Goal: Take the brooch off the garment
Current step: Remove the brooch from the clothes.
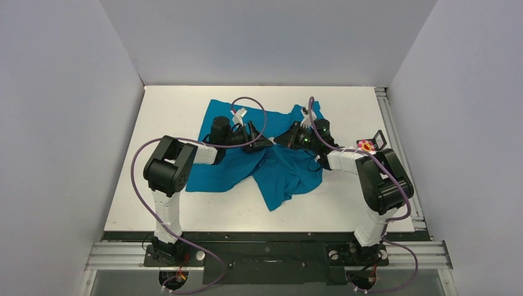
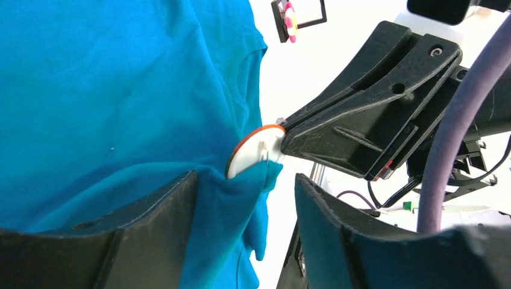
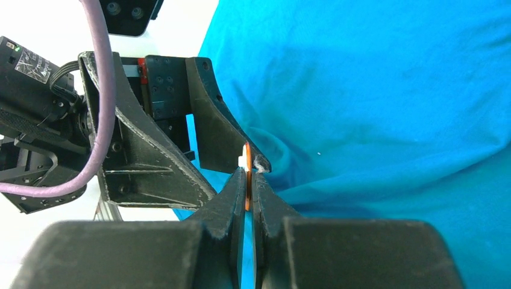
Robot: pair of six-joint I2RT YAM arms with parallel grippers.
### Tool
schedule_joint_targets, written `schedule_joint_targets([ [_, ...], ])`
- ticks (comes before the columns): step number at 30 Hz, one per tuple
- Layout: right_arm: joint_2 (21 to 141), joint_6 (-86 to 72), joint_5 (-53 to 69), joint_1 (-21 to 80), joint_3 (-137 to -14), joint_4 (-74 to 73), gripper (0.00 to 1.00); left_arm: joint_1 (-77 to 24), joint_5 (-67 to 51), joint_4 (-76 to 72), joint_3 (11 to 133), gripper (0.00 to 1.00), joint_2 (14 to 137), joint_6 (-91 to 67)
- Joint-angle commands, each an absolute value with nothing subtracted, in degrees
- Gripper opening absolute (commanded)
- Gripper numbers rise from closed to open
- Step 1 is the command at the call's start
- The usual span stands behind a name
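Observation:
The raised shirt fold is still caught by the disc's pin, so my left gripper will pinch the fold (image 2: 249,179) close against the disc while my right gripper holds the disc.
The teal T-shirt (image 1: 284,172) lies crumpled mid-table and fills the wrist views (image 2: 120,90) (image 3: 391,90). The pink flower brooch (image 1: 366,146) sits off the shirt at the table's right, also small in the left wrist view (image 2: 290,21). My right gripper (image 3: 247,171) is shut on a round disc with a white back and an orange rim (image 2: 253,153), seen edge-on in the right wrist view (image 3: 247,192) and stuck to a raised shirt fold. My left gripper (image 2: 244,180) is open, its jaws either side of that fold just below the disc. Both grippers meet over the shirt (image 1: 271,140).
A small black frame (image 1: 377,139) stands by the flower brooch. Grey walls close the table on three sides, with a metal rail (image 1: 395,142) along the right edge. Purple cables loop over both arms.

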State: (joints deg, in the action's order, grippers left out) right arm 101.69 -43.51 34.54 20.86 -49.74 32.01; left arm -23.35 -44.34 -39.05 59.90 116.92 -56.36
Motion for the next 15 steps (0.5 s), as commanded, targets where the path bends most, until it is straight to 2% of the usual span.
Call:
schedule_joint_targets([
  [1, 98.1, -37.5, 34.5, 20.2, -52.1, 29.9, 0.00, -21.6, -45.8, -43.6, 58.0, 0.61, 114.4, -55.3],
  [5, 98.6, -32.7, 34.3, 20.5, -53.6, 25.9, 0.00, -20.9, -46.3, -42.4, 56.7, 0.67, 112.9, -53.3],
  [15, 98.4, -16.5, 31.7, 21.7, -55.9, 13.5, 0.00, -18.7, -46.3, -38.5, 55.2, 0.71, 111.3, -49.5],
])
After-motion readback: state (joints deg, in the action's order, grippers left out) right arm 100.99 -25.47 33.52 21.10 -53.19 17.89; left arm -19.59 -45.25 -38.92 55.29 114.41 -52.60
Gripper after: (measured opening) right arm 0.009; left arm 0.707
